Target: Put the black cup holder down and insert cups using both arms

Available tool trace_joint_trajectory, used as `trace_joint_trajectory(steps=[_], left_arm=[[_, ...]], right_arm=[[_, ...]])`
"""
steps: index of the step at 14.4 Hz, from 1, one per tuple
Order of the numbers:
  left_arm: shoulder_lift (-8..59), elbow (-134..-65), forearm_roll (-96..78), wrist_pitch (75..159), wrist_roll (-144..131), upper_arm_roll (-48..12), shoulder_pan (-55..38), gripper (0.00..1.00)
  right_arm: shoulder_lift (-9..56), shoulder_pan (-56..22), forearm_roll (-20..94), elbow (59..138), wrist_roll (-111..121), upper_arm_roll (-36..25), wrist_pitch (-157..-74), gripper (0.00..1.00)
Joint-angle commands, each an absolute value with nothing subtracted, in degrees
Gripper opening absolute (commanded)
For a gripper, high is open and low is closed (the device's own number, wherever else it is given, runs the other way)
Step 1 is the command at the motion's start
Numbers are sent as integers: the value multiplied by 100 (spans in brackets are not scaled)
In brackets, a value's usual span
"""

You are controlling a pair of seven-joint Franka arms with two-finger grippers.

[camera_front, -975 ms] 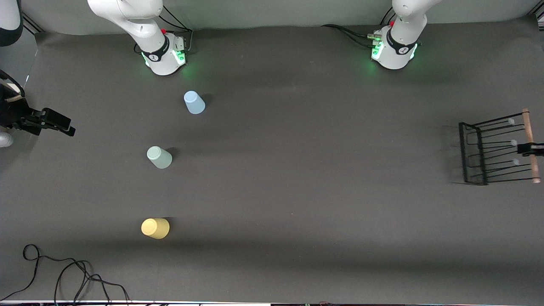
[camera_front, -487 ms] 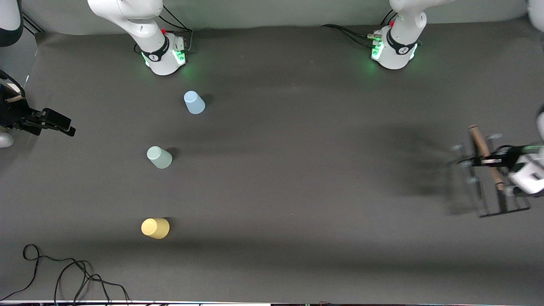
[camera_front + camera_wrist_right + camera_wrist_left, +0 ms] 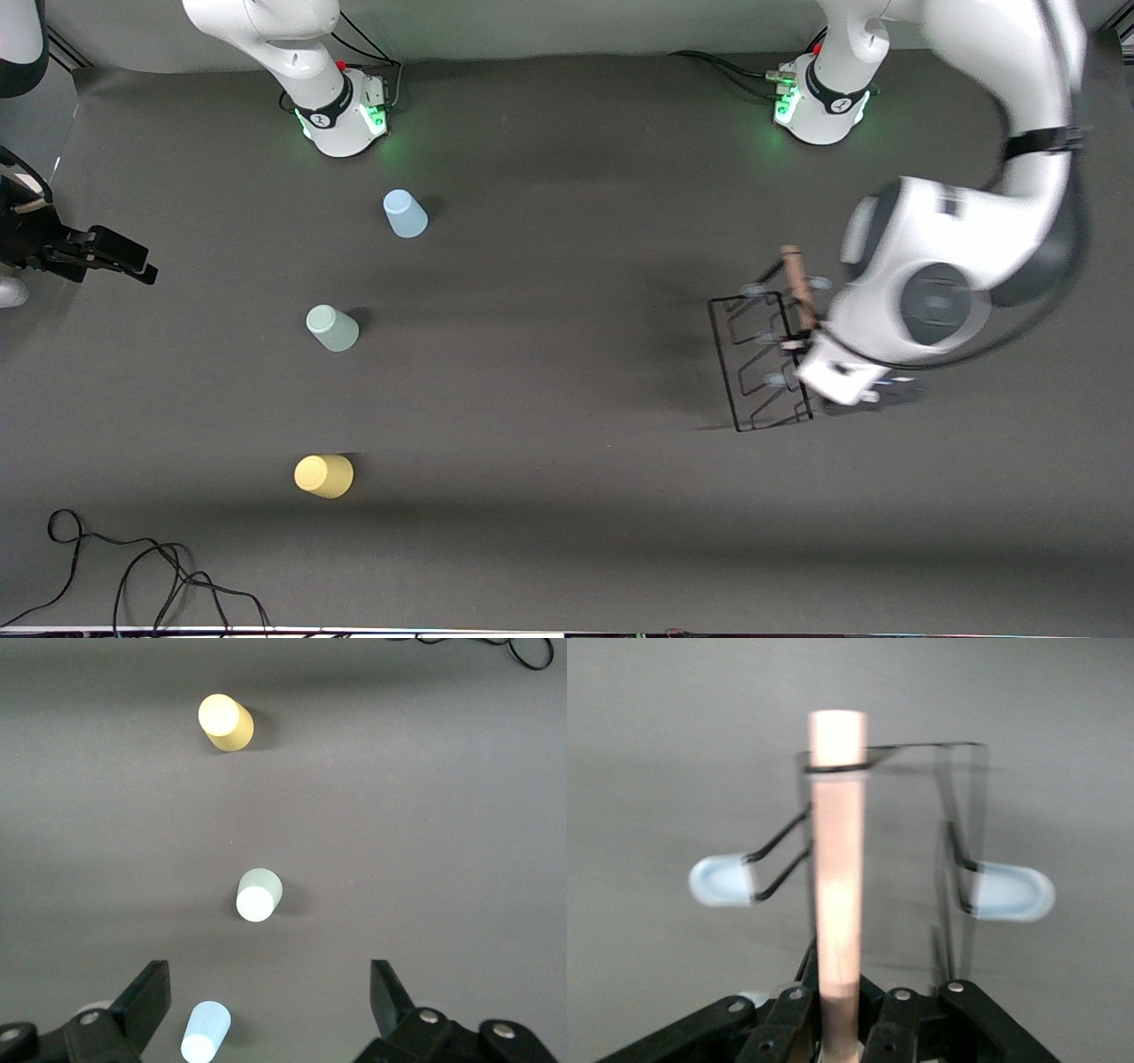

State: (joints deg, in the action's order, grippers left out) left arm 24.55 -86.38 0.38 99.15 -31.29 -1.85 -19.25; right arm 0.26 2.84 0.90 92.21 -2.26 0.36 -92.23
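Observation:
The robot's left gripper will release the black cup holder on the bare middle of the table (image 3: 611, 360), facing the pale green cup.
My left gripper (image 3: 804, 344) is shut on the light wooden top bar (image 3: 796, 285) of the black cup holder (image 3: 753, 368) and holds it over the table toward the left arm's end. In the left wrist view the bar (image 3: 837, 859) runs up from between the fingers of my left gripper (image 3: 837, 1032), with pale-tipped pegs (image 3: 722, 881) on both sides. The light blue cup (image 3: 405, 213), the pale green cup (image 3: 332, 328) and the yellow cup (image 3: 323, 476) stand upside down in a row toward the right arm's end. My right gripper (image 3: 124, 259) waits open and empty, high over that end (image 3: 270, 988).
The arm bases (image 3: 341, 115) (image 3: 819, 106) stand along the table's back edge. Loose black cables (image 3: 133, 567) lie at the front corner at the right arm's end. The right wrist view shows the yellow (image 3: 225, 722), green (image 3: 259, 895) and blue (image 3: 205, 1033) cups.
My left arm has swung in from the table's end toward the middle, carrying the cup holder with it; the holder has turned round. The right arm and the cups have not moved.

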Motion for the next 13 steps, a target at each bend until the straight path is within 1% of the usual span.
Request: trace_joint_trajectory(steps=[1, 5, 8, 10, 13], left_arm=[[2821, -8183, -175, 9948, -3489, -44, -2529, 0], [2988, -8148, -509, 10519, -3797, -53, -3031, 0], [3435, -7657, -545, 10679, -3806, -61, -3383, 0], [3708, -7375, -693, 10696, -3902, -184, -3445, 0], [3911, -7172, -747, 10854, -3929, -430, -3445, 0]], right_arm=[[18, 237, 184, 9193, -255, -18, -9193, 100], [26, 237, 176, 9193, -255, -18, -9193, 100], [35, 237, 185, 9193, -255, -18, -9193, 100], [44, 246, 184, 9193, -255, -18, -9202, 100], [61, 237, 176, 9193, -255, -18, -9246, 100]])
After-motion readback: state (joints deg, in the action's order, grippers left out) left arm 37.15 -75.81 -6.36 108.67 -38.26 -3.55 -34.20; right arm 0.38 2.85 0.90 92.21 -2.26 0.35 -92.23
